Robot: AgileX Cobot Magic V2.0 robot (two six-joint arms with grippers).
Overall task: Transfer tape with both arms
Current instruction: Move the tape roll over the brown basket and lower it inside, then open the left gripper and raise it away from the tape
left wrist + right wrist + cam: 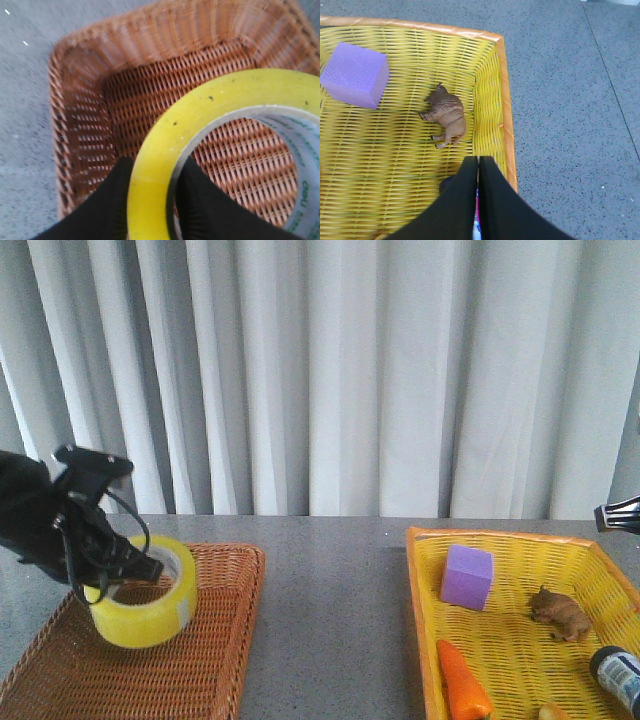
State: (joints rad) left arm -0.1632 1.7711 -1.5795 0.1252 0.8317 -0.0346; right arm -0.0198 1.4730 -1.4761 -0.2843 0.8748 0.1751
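Next, my left gripper releases the tape inside the brown wicker basket (160, 644). It will do so near the middle of that basket.
The tape (150, 615), a wide yellow roll with a white printed core, is tilted over the brown wicker basket (245, 570) at the left. My left gripper (135, 570) is shut on its wall, one finger outside and one inside the ring. The left wrist view shows the roll (165, 145) pinched between the black fingers (107, 200) above the basket floor. My right gripper (478, 158) is shut and empty, above the right rim of the yellow basket (505, 100). Only a black tip of the right arm (618, 514) shows in the front view.
The yellow basket (425, 640) at the right holds a purple cube (468, 577), a brown toy animal (560, 612), an orange carrot (463, 680) and a dark-capped bottle (618, 672). Grey tabletop (330, 610) lies between the baskets. A white curtain hangs behind.
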